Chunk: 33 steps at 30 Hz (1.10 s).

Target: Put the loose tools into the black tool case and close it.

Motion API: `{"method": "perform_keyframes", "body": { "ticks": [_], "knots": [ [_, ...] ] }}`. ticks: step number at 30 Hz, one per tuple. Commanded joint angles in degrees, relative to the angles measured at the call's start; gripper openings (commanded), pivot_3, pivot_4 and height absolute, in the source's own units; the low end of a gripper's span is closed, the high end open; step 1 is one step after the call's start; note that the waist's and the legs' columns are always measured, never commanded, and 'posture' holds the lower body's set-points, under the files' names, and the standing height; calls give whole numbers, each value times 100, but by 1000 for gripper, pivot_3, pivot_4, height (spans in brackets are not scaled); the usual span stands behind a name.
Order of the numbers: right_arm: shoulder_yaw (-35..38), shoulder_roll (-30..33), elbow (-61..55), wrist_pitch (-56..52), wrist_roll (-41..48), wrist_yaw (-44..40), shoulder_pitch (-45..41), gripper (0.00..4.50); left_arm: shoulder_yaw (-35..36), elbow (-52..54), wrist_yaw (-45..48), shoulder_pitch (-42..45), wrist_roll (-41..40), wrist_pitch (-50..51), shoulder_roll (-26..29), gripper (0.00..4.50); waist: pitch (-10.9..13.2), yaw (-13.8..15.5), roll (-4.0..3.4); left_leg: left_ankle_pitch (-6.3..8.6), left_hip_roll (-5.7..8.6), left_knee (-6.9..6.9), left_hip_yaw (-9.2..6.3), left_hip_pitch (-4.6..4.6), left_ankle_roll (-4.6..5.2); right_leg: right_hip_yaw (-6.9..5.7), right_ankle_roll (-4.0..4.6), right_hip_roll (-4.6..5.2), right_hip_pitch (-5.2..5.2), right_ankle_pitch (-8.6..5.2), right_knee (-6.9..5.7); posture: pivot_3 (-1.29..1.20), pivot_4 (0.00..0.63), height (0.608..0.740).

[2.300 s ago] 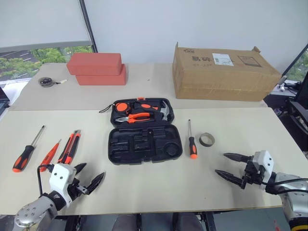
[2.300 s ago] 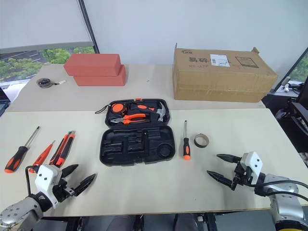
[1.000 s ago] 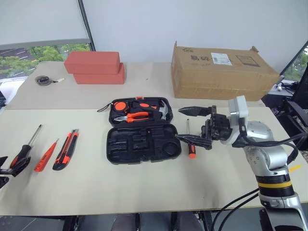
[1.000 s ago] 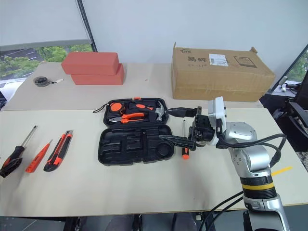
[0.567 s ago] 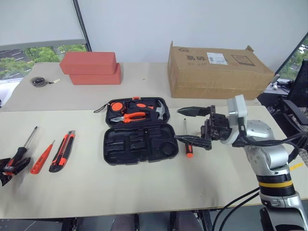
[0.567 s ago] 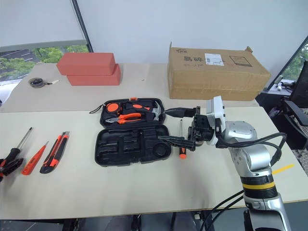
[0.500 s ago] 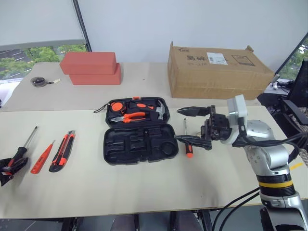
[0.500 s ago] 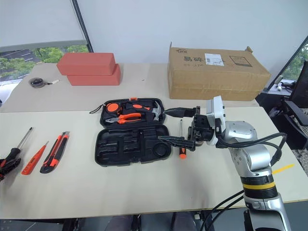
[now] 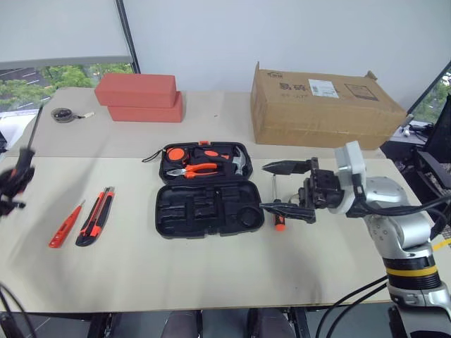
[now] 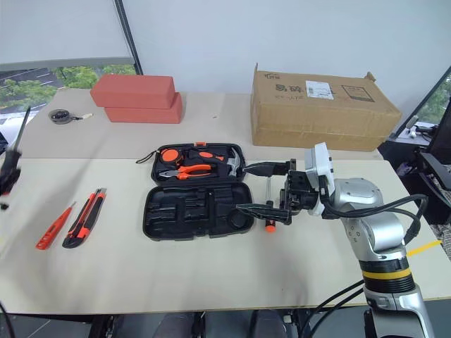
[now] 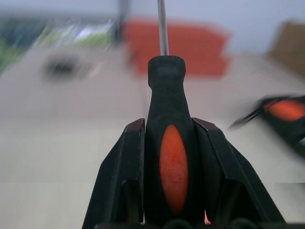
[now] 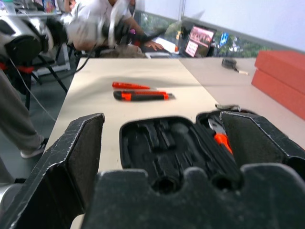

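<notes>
Next, my left gripper lets go of the screwdriver in the black tool case's near half (image 9: 200,191), along the hinge.
The black tool case (image 9: 209,209) lies open at the table's middle, its near half bare and its far half holding pliers and a hammer. My left gripper (image 11: 169,126) is shut on the black-and-orange handle of a screwdriver (image 11: 174,167). It hangs above the table's far left (image 9: 13,186) with the shaft pointing up. A slim orange screwdriver (image 9: 65,225) and the utility knife (image 9: 95,217) lie on the table to the left of the case. My right gripper (image 9: 280,187) stands open just right of the case, over a second screwdriver (image 9: 280,222).
A brown cardboard box (image 9: 324,105) stands at the back right and two stacked red boxes (image 9: 141,98) at the back left. A round grey tape measure (image 9: 65,115) lies beside them. A person's leg (image 12: 14,124) stands by the table's left end.
My left gripper has shut on the screwdriver at the far left and lifted it off the table, the shaft swinging upward. The right gripper has hardly moved, still open.
</notes>
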<state>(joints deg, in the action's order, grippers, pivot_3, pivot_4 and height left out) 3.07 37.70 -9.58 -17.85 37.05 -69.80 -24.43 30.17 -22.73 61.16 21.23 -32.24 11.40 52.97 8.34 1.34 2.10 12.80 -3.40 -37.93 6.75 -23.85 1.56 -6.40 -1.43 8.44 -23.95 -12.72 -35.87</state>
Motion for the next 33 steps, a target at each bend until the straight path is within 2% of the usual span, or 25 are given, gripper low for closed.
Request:
{"method": "perform_keyframes", "body": {
  "ticks": [1, 5, 9, 13, 18, 29, 31, 33],
  "knots": [
    [230, 57, 213, 306, -185, 20, 56, 4500, -1361, 953, 865, 205, 419, -309, -198, 986, -1, -14, -3, -12, 4, 0, 12, 1, 15, 2, 0, -1, 5, 0, -4, 0, 150, 713],
    [302, 58, 206, 469, -303, 68, 332, 4500, -2950, 608, 1500, 799, 1816, -1504, -314, 986, 0, -97, -4, -24, -10, 1, 40, -1, 3, 3, 0, -23, -12, 0, -21, 0, 150, 713],
    [430, 192, 70, 650, -488, 143, 743, 4500, -3619, -420, 1422, 1799, 2427, -2148, -944, 986, 1, -65, -5, -39, -57, 5, 37, -16, -24, 2, 19, -83, -24, 8, -18, 0, 150, 713],
    [688, 244, -157, 724, -466, 349, 1099, 4500, -3934, -1211, 1424, 2327, 2818, -2617, -1293, 986, 1, -80, -6, -44, -57, 3, 27, -21, -31, 2, 25, -88, -22, 12, -16, 0, 150, 713],
    [966, 281, -525, 702, -399, 564, 1535, 4500, -4091, -1866, 1536, 2636, 3111, -2991, -1336, 986, 1, -84, -6, -43, -57, 0, 24, -21, -29, 9, 26, -88, -25, 12, -15, 0, 150, 713],
    [1137, 357, -599, 762, -387, 582, 1706, 4500, -4080, -2516, 1649, 2830, 3258, -3243, -1456, 986, 1, -58, -6, -40, -56, -18, 3, -30, -21, 8, 26, -88, -23, 12, -15, 0, 150, 713],
    [1133, 367, -574, 770, -387, 569, 1687, 4500, -4101, -2521, 1678, 2832, 3292, -3187, -1460, 2007, 1, -60, -6, -40, -56, -19, 4, -33, -21, 7, 27, -88, -24, 13, -15, 0, 150, 713],
    [1114, 372, -567, 754, -372, 561, 1646, 4500, -4075, -2530, 1441, 2863, 3393, -3294, -1467, 2634, 1, -59, -6, -39, -55, -19, 5, -32, -20, 7, 27, -88, -23, 13, -16, 0, 150, 713]
  ]
}}
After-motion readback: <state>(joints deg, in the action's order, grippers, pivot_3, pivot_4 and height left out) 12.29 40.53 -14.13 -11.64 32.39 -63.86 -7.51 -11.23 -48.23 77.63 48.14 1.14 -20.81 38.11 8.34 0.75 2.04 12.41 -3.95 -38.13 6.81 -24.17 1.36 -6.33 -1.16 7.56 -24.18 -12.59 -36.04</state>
